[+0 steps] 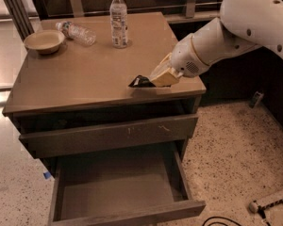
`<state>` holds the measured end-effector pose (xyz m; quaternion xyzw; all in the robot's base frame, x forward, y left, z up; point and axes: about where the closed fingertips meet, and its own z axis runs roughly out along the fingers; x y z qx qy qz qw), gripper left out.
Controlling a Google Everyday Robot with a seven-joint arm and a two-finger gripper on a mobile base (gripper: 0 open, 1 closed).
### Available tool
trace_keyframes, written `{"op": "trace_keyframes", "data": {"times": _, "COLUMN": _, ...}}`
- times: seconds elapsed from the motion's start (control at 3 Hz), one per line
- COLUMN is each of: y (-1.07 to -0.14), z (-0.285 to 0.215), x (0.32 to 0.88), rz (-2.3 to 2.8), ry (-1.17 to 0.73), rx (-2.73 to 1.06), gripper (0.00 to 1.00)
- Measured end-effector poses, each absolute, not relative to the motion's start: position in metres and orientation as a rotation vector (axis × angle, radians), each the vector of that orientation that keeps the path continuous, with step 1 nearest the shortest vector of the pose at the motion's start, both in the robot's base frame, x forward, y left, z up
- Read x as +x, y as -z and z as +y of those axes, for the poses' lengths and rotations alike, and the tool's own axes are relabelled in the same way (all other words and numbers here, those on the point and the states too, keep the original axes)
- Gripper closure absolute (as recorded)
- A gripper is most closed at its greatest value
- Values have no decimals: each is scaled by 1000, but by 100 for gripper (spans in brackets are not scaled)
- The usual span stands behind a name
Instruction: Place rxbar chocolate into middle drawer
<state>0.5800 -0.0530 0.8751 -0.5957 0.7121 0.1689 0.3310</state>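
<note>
Next, my gripper releases the rxbar chocolate on the middle drawer's bottom, toward the drawer's side nearer the black cable (152,174).
The rxbar chocolate (139,82) is a small black wrapper whose left end sticks out of my gripper (156,79). The gripper's tan fingers (166,75) are shut on the bar, just above the cabinet top (85,79) near its front right edge. The white arm reaches in from the upper right. The middle drawer (132,214) is pulled far out below, and its plain floor is bare. Above it, the drawer with the scratched front (108,136) is only slightly open.
An upright water bottle (119,19), a bottle lying on its side (78,32) and a tan bowl (44,40) stand at the back of the top. A black cable (221,220) and a white object (273,201) lie on the speckled floor to the right.
</note>
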Motion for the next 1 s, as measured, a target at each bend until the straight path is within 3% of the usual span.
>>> {"op": "trace_keyframes", "data": {"times": 1.0, "y": -855, "z": -43, "x": 454, "rz": 1883, "ry": -618, "rx": -1586, "gripper": 100}}
